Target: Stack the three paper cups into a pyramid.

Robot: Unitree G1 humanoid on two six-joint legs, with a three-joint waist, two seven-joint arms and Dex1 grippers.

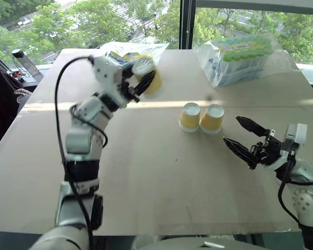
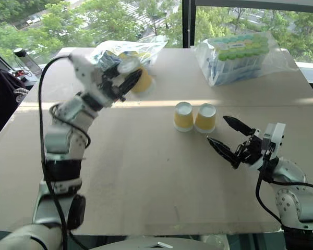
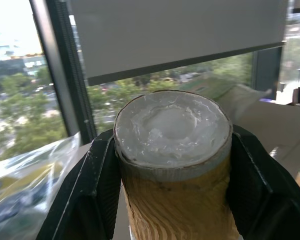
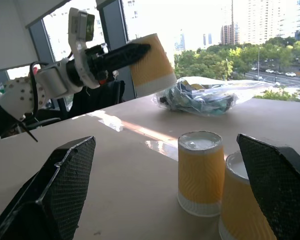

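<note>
The robot's left gripper needs to release the raised cup across the white bases of the touching yellow cups (image 1: 203, 109), over the gap between them.
Two of the paper cups (image 1: 190, 116) (image 1: 212, 118), yellow with white bases, stand upside down and touching side by side on the table (image 1: 146, 172), just right of the middle. The third cup (image 1: 152, 79) is tilted in the air above the far left of the table, my left gripper (image 1: 143, 78) shut on its sides. In the left wrist view its white base (image 3: 172, 127) faces the camera between the black fingers (image 3: 97, 190). My right gripper (image 1: 242, 136) stands open just above the table, right of the pair, nothing between its fingers (image 4: 55, 195).
Two clear plastic bags of packaged goods lie at the back of the table, one (image 1: 126, 51) behind the raised cup and one (image 1: 242, 56) at the back right. A bottle (image 1: 22, 61) stands off the table to the far left. Windows lie beyond the far edge.
</note>
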